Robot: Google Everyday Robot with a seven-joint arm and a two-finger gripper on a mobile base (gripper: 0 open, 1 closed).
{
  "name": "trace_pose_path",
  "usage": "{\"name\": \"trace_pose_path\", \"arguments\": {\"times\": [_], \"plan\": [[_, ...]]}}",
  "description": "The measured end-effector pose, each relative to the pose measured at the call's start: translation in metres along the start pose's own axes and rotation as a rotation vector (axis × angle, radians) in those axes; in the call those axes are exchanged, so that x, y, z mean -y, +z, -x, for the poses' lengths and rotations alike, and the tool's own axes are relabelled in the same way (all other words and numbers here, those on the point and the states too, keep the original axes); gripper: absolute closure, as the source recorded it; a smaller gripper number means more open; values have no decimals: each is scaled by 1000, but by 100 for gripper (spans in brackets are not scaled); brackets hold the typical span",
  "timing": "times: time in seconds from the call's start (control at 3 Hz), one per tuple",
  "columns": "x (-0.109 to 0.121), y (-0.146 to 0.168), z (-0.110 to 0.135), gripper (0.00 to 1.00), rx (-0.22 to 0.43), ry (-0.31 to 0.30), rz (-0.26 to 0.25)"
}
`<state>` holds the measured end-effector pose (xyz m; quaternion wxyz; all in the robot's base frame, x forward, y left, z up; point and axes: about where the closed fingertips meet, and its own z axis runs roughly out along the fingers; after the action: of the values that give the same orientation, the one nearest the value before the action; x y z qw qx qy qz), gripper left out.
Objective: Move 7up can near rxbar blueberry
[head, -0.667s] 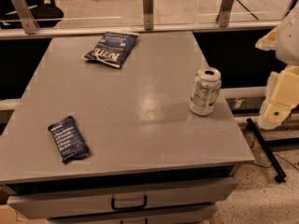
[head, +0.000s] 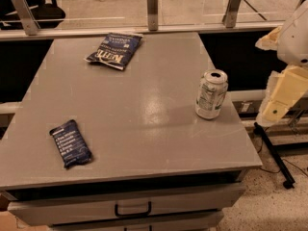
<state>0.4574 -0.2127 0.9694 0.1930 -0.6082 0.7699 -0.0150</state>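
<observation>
The robot's gripper should next move to the upper half of the 7up can [head: 212, 85] and close there, around the can's sides.
The 7up can [head: 211, 94], silver-white with green markings, stands upright near the right edge of the grey table [head: 144, 109]. The rxbar blueberry [head: 70, 143], a small flat dark blue wrapper with white text, lies near the table's front left corner, far from the can. My gripper [head: 278, 102], cream-coloured, hangs off the table's right side, a short way right of the can and apart from it. It holds nothing that I can see.
A larger dark blue chip bag [head: 114, 50] lies at the table's back, left of centre. A railing with metal posts [head: 152, 1] runs behind the table. A drawer with a handle [head: 132, 209] is below the front edge. A black stand leg [head: 274, 155] lies on the floor at the right.
</observation>
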Motion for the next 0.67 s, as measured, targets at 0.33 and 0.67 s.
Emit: {"name": "trace_pose_path", "arguments": {"times": [0.33,0.67], "plan": [[27,25,11,0,133,0,-9],[45,55,20,0,278,45,5]]}}
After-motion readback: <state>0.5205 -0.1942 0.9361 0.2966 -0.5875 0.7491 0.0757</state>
